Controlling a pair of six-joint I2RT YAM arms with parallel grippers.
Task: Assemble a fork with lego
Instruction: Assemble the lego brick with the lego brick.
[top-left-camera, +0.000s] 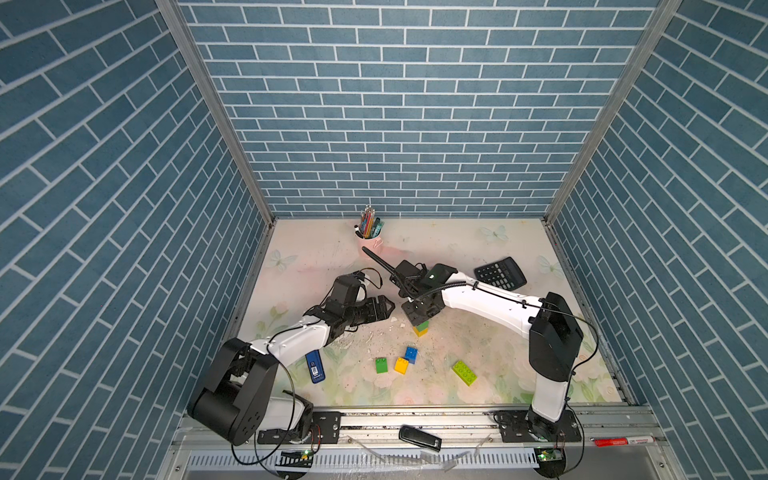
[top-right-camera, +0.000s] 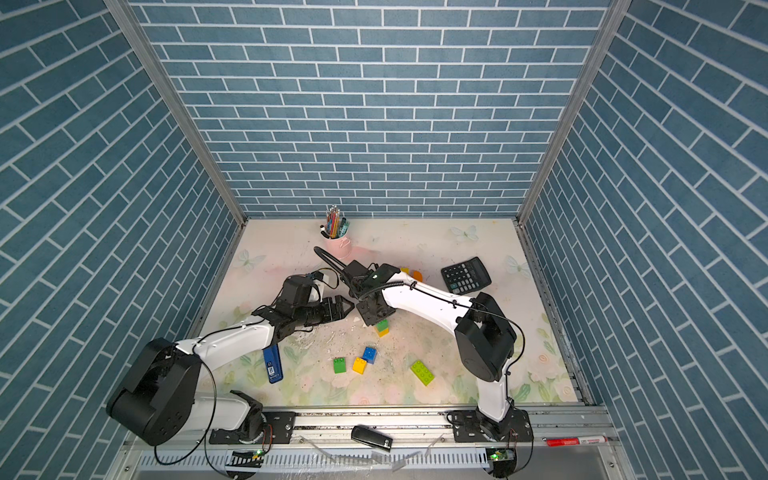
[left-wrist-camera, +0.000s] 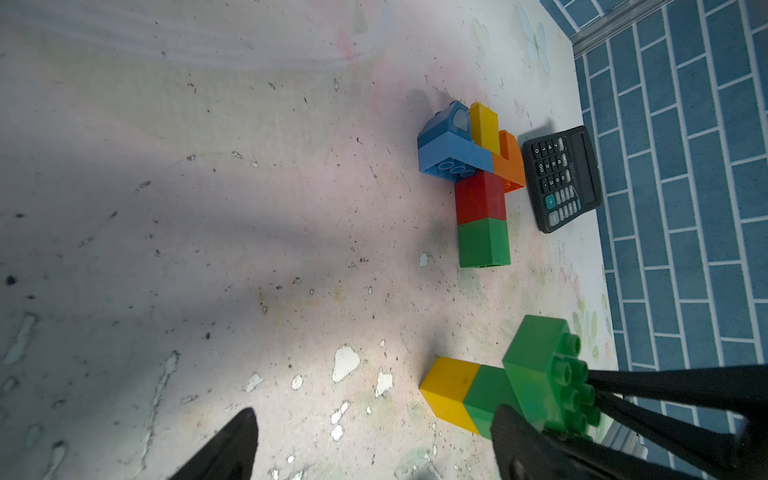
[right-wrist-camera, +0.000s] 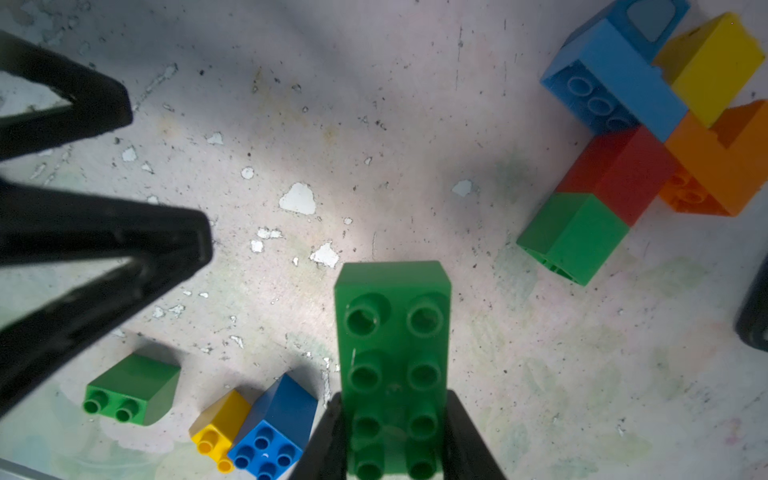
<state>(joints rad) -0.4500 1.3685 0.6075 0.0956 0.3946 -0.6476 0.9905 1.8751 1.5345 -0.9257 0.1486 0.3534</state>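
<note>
The robot's right gripper will release the green oblong brick on the chipped tabletop (top-left-camera: 405, 320) (right-wrist-camera: 320, 230) behind the loose blue and yellow bricks.
A short lego stack (top-left-camera: 420, 328) stands mid-table, yellow at the bottom with green above. On top of it sits a green oblong brick (right-wrist-camera: 392, 332), and my right gripper (right-wrist-camera: 392, 440) is shut on that brick from above. My left gripper (left-wrist-camera: 378, 440) hovers open just left of the stack (left-wrist-camera: 465, 395), holding nothing. A joined piece of blue, yellow, orange, red and green bricks (left-wrist-camera: 482, 195) lies flat beside the calculator. Loose green (top-left-camera: 381, 365), yellow (top-left-camera: 401, 365), blue (top-left-camera: 411, 354) and lime oblong (top-left-camera: 464, 372) bricks lie nearer the front.
A black calculator (top-left-camera: 500, 273) lies at the back right, and a pink cup of pencils (top-left-camera: 369, 239) stands by the back wall. A blue device (top-left-camera: 316, 365) lies under the left arm. A black object (top-left-camera: 419, 438) and a red marker (top-left-camera: 623, 441) rest on the front rail.
</note>
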